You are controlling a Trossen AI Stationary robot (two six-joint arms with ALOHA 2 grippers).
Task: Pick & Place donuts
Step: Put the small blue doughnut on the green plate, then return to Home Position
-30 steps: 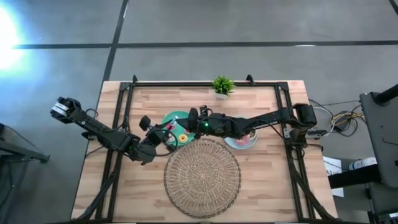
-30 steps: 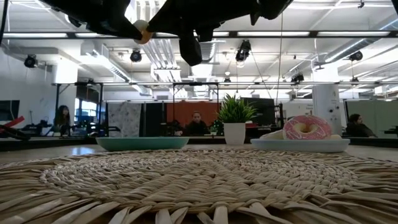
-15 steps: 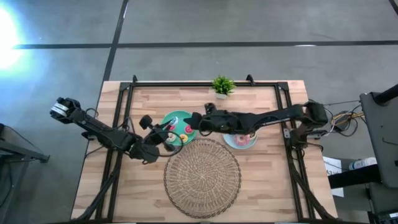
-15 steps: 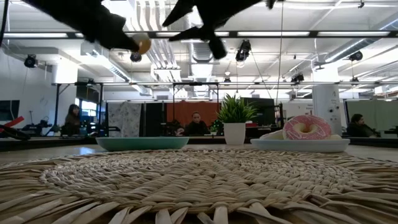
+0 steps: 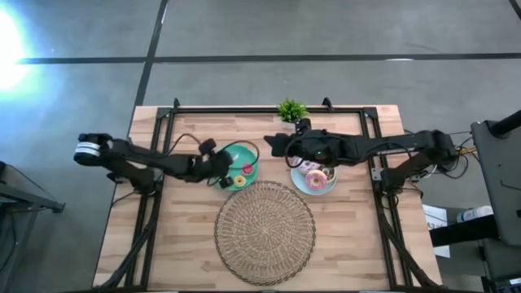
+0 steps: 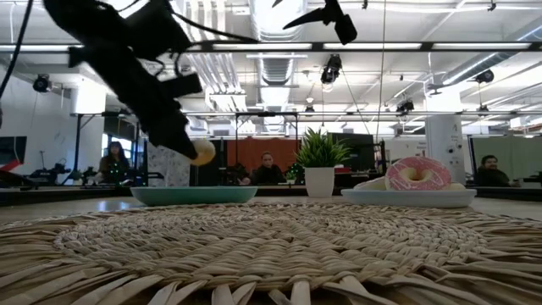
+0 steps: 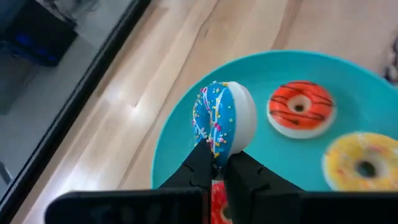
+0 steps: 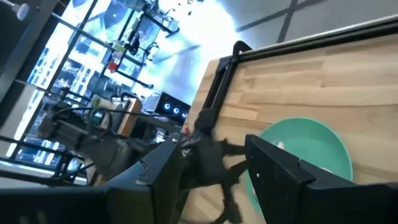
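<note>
Next, my left gripper lets go of the blue donut on the teal plate [image 5: 239, 158] [image 7: 234, 142], between the orange donut and the red donut.
A blue-frosted donut with sprinkles and a white underside [image 7: 222, 122] is in my left gripper [image 7: 221, 163], which is shut on it over the left part of the teal plate [image 5: 247, 152]. An orange donut [image 7: 300, 109] and a yellow donut [image 7: 364, 163] lie flat on that plate. My right gripper [image 5: 275, 146] hangs open and holds nothing, high up between the teal plate and the light-blue plate [image 5: 313, 188]. A pink-frosted donut [image 6: 417, 174] lies on the light-blue plate. My left gripper pinches the blue donut's rim [image 7: 217, 148] between its two fingertips [image 7: 199, 163]. The fingers slant down from the table's left side. The donut stands on edge beyond the fingertips, lifted clear above the teal plate [image 6: 193, 195].
A big round wicker mat [image 5: 264, 228] fills the near middle of the table. A small potted plant [image 5: 291, 111] stands at the far edge. A black frame [image 5: 167, 146] runs round the table. People sit in the room beyond [image 6: 268, 168].
My right gripper has opened, let go of the blue donut and drawn back up and toward the table's right. My left gripper has shut on the donut, moved right over the teal plate and come down with it toward the plate.
</note>
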